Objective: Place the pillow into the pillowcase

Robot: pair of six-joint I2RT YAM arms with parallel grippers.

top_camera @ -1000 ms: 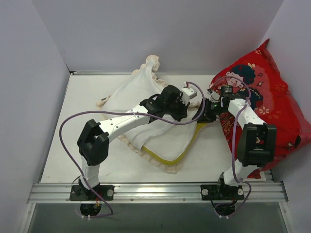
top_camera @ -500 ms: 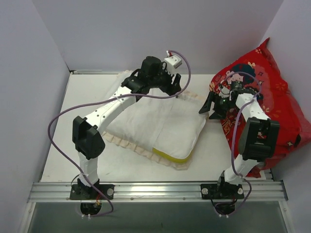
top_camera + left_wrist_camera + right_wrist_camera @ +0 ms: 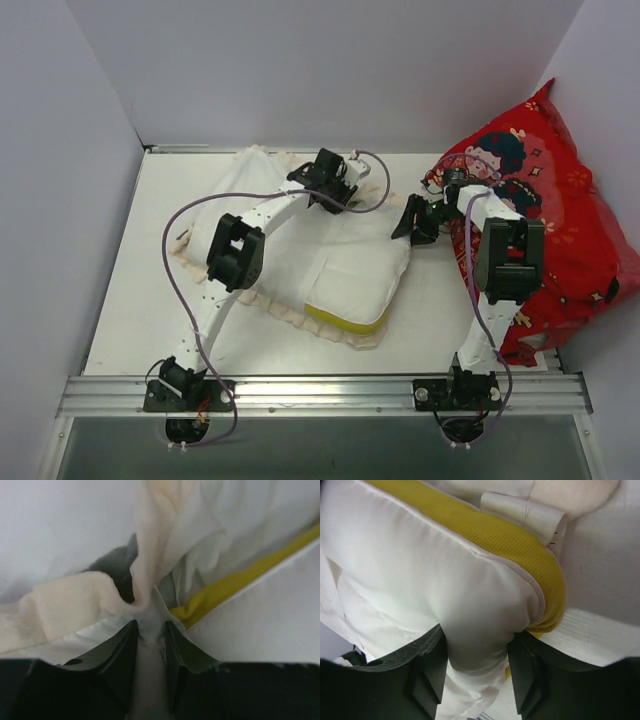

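Note:
My left gripper should open and take the pillowcase's edge closer (image 3: pixel 378 194) to my right gripper, as it holds a bunched fold of the pillowcase short of the pillow's corner.
The white pillow (image 3: pixel 350 265) lies mid-table with its yellow strip (image 3: pixel 345 320) at the near end. The pillowcase (image 3: pixel 225 205) spreads under and to the left of it, and its cream frill (image 3: pixel 265 297) shows along the near-left edge. My left gripper (image 3: pixel 338 195) is at the pillow's far edge. In the left wrist view it (image 3: pixel 149 630) is shut on a fold of the pillowcase (image 3: pixel 65 605), next to the yellow strip (image 3: pixel 235 582). My right gripper (image 3: pixel 408 218) is at the pillow's right corner. In the right wrist view it (image 3: pixel 477 655) is shut on the pillow (image 3: pixel 420 570) by the yellow strip (image 3: pixel 510 540).
A large red cartoon cushion (image 3: pixel 545 200) leans against the right wall, close behind my right arm. White walls enclose the table on the left, back and right. A metal rail (image 3: pixel 320 392) runs along the near edge.
My left gripper has come down and further towards the back of the table, and the arm's elbow has folded in. The pillowcase has spread further left. My right gripper has shifted slightly left.

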